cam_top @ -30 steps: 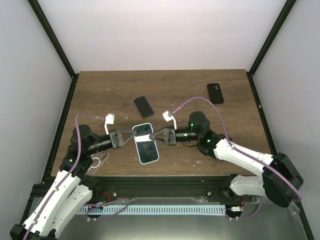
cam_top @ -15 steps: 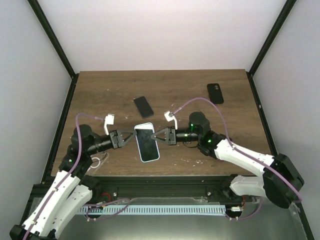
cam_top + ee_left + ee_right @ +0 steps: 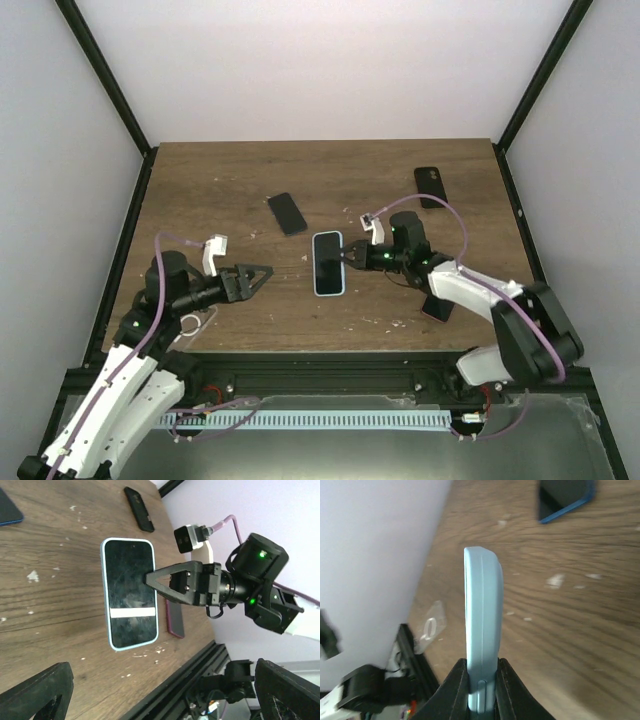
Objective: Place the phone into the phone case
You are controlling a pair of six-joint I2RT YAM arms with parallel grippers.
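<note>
Next, my right gripper lets go of the phone on the bare wood [image 3: 349,258] between the blue-cased dark phone and the maroon case.
The phone [image 3: 328,263] has a dark screen framed by the light blue phone case [image 3: 316,264] and is held above mid-table. My right gripper [image 3: 347,258] is shut on its right long edge. In the right wrist view the blue edge [image 3: 482,625] stands between the right gripper's [image 3: 482,680] fingers. In the left wrist view the same phone [image 3: 129,592] is pinched by the right gripper [image 3: 150,578]. My left gripper [image 3: 255,275] is open and empty, a short way left of the phone. Its fingers [image 3: 37,692] frame the bottom of the left wrist view.
A dark phone in a blue case [image 3: 287,213] lies behind the held phone. A black phone [image 3: 431,186] sits at the far right. A maroon case [image 3: 438,305] lies under my right arm. A clear phone case [image 3: 430,627] rests near the left front edge.
My left gripper has opened, let go of the phone and drawn back left. My right gripper has carried the phone right and away from the front edge.
</note>
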